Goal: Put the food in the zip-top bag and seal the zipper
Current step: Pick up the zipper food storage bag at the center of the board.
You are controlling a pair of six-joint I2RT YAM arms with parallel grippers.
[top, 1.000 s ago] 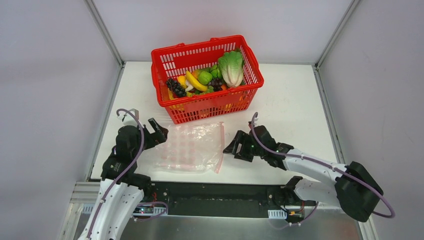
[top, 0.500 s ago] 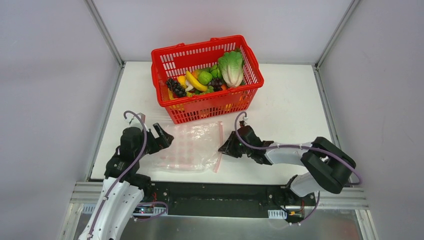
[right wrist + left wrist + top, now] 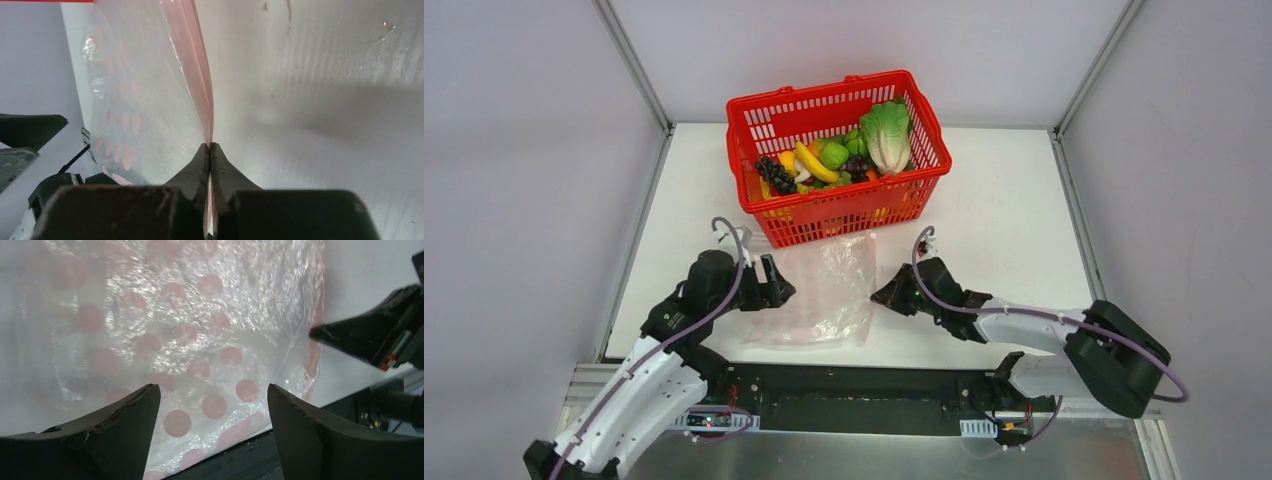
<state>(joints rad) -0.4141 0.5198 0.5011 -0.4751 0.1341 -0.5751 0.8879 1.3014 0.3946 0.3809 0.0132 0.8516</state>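
Note:
Both edges of the zipper are pinched together in my right gripper, so my left gripper should hold the bag's edge steady while my right gripper opens and takes just one zipper edge [image 3: 205,90].
The zip-top bag [image 3: 824,292], clear with pink dots, lies in front of the basket, and its right edge is lifted. My right gripper [image 3: 210,145] is shut on the zipper [image 3: 200,75], the pink strip running up from between its fingers. From above, the right gripper [image 3: 881,297] sits at the bag's right edge. My left gripper [image 3: 214,395] is open over the bag's near-left part [image 3: 190,340], with nothing between its fingers. The left gripper [image 3: 782,291] hovers at the bag's left side. The food, a cabbage [image 3: 886,135], bananas [image 3: 814,163] and purple grapes [image 3: 774,172], lies in the basket.
The red mesh basket [image 3: 844,215] stands just behind the bag, at the middle back of the white table. The table's black front edge [image 3: 300,440] runs right below the bag. The right arm's fingers [image 3: 370,335] show at the right in the left wrist view.
My right gripper has shut on the zipper edge and raised it, so the bag stands up on the right. My left arm moved right, over the bag, its jaws slightly narrower.

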